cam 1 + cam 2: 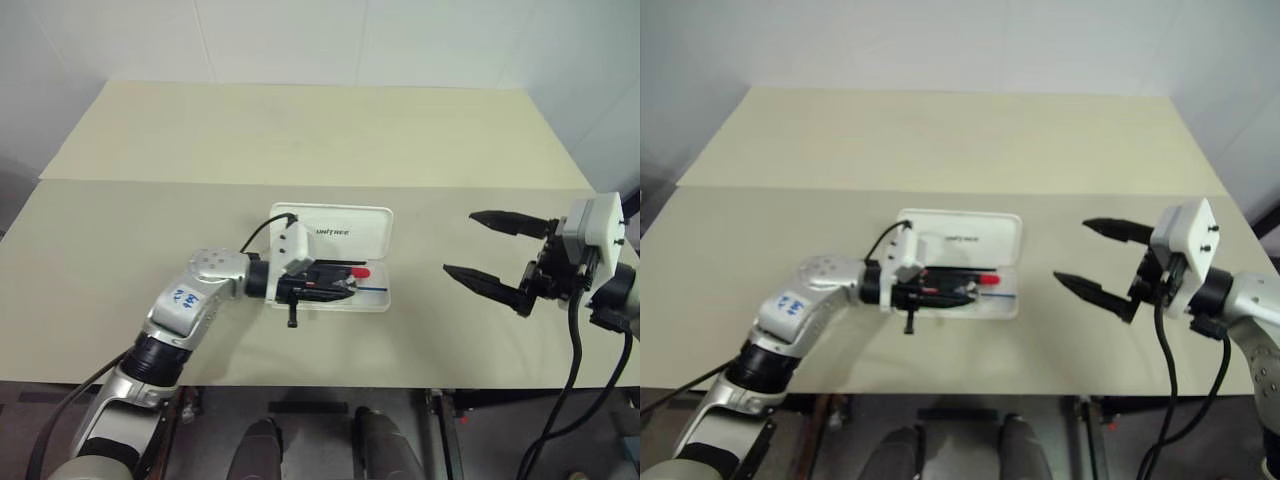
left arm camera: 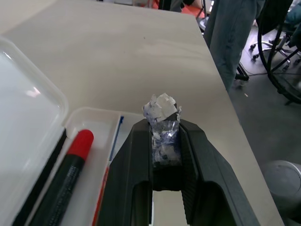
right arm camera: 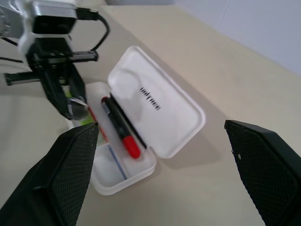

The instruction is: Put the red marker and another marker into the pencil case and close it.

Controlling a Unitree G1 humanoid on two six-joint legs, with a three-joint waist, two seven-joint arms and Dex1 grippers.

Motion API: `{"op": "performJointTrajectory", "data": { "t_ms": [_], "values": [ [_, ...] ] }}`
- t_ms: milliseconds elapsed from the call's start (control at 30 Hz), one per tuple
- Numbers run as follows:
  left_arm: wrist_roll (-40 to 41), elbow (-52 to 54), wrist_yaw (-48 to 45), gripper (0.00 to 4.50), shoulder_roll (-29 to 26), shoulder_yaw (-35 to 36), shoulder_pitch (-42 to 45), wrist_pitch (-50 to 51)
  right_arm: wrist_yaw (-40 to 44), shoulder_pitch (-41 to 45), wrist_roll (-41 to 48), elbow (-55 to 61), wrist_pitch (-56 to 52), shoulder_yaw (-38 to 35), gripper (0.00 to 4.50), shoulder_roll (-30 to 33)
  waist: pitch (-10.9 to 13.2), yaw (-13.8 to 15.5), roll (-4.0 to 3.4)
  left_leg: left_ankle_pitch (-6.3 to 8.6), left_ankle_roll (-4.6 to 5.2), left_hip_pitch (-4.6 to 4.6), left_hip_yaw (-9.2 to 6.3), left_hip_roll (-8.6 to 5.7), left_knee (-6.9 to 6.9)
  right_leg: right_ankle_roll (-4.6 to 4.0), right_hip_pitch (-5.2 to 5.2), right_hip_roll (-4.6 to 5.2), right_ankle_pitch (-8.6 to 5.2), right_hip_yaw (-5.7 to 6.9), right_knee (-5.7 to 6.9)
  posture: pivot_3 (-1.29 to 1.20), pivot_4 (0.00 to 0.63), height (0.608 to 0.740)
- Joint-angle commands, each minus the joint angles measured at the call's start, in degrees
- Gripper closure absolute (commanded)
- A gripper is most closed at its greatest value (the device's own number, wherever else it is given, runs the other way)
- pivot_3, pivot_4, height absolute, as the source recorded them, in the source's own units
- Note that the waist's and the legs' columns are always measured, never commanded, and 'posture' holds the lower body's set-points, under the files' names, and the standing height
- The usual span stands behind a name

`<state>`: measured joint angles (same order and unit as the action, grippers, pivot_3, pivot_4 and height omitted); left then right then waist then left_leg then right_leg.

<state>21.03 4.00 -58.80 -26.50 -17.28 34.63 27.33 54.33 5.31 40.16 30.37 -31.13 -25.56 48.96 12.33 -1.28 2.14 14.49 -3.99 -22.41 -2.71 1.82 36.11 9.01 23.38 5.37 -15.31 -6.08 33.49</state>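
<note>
Next, I release the short black piece with the worn white-and-blue end, now low over the tray's front part, from my left gripper in the pencil case tray's front strip (image 1: 325, 293) (image 2: 125, 209), so that it lies alongside the red marker.
The white pencil case (image 1: 345, 232) lies open mid-table, its lid tipped back and its tray toward me. Inside the tray rests the red marker (image 2: 70, 165), black-barrelled, its red cap (image 1: 360, 272) toward the right. My left gripper (image 1: 345, 285) reaches in from the left, low over the tray's front part, nearly shut on a short black piece with a worn white-and-blue end. A lime-green thing lies in the tray beneath the fingertips. In the left wrist view the short black piece with crumpled white tape sits between the fingers (image 2: 141, 155). My right gripper (image 1: 462, 242) hangs wide open to the case's right, holding nothing.
The beige table (image 1: 300, 140) has a seam running across it behind the case. Its front edge lies close below the case. In the left wrist view a person's legs (image 2: 230, 33), chair wheels and a grey bin (image 2: 282, 183) stand beyond the table's right edge.
</note>
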Motion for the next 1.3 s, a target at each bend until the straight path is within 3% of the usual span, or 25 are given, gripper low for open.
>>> {"op": "performJointTrajectory", "data": {
  "t_ms": [33,333,667,1300],
  "values": [
    [-2.98,-0.99,-0.61,4.17,2.12,-3.21,2.01,-1.86,-0.26,-3.34,3.22,5.14,-1.65,-2.27,0.00,0.89,0.00,-0.12,0.00,0.00,0.00,-0.02,0.00,0.00,0.02,0.00,0.00,-0.01,0.00,0.00,-0.01,0.00,0.150,0.740],
    [-8.94,-7.74,1.02,4.17,7.27,-5.76,5.44,-5.25,-0.28,-7.15,5.32,7.87,-2.83,-1.02,0.00,1.64,0.00,-0.30,0.01,-0.05,0.05,0.02,0.01,0.00,0.10,-0.02,-0.03,-0.01,-0.01,0.00,-0.05,0.00,0.150,0.740],
    [-14.03,-12.35,2.11,4.17,8.21,-5.88,6.27,-7.87,-2.52,-6.41,6.52,8.82,-3.04,-0.80,0.00,1.52,0.01,-0.24,0.01,-0.05,0.05,-0.01,0.01,0.00,0.05,-0.02,-0.02,0.00,-0.01,0.00,-0.09,0.00,0.150,0.740],
    [-18.03,-19.44,4.76,4.17,14.08,-5.15,9.56,-11.28,-6.06,-4.99,7.60,10.01,-2.70,1.08,0.00,1.03,0.01,-0.18,0.01,-0.05,0.05,-0.01,0.01,0.00,0.05,0.01,-0.02,-0.01,0.00,0.00,-0.08,0.00,0.150,0.740]
  ]
}}
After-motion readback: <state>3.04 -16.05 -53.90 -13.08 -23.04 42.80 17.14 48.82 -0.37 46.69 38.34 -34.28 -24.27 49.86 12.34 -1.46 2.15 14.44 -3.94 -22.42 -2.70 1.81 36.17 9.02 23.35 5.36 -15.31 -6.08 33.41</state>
